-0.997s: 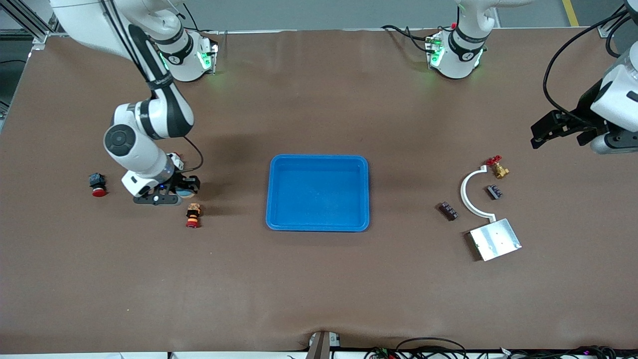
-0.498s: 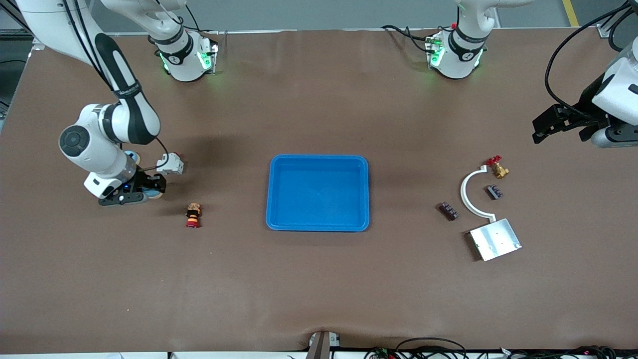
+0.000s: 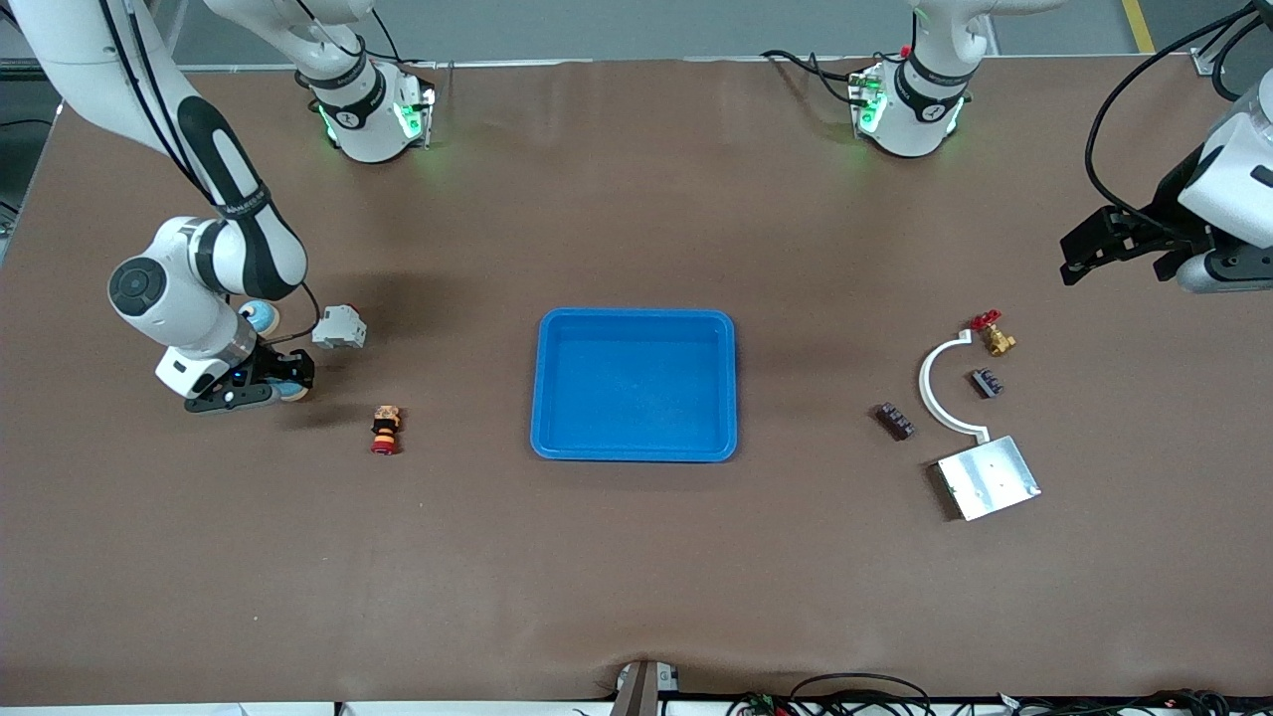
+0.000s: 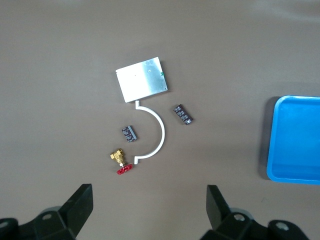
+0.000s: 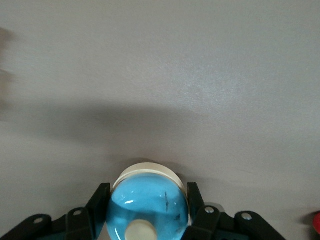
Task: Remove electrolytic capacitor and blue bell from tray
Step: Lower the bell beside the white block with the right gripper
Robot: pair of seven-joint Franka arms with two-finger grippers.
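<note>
The robot's right gripper needs to let go of the bell on the table (image 3: 329,389) between the grey-white boxy part and the orange and red stacked part.
The bell (image 5: 147,200), a blue dome with a white knob and a white base, sits between the fingers of my right gripper (image 5: 147,212), which is shut on it. In the front view that gripper (image 3: 283,386) hangs low over the table at the right arm's end, well away from the blue tray (image 3: 635,449). My left gripper (image 3: 1079,261) is open and holds nothing, up in the air over the left arm's end (image 4: 149,197). Two small dark ribbed blocks (image 3: 894,421) (image 3: 987,382) lie there. I cannot tell which thing is the capacitor.
A second blue and white round thing (image 3: 261,316) and a grey-white boxy part (image 3: 338,326) lie beside the right arm. An orange and red stacked part (image 3: 385,430) lies nearer the camera. A white arc (image 3: 935,393), brass valve (image 3: 995,338) and metal plate (image 3: 990,477) lie at the left arm's end.
My right arm has carried the bell away from the tray toward the right arm's end of the table, uncovering the grey-white part. The left gripper has shifted only slightly.
</note>
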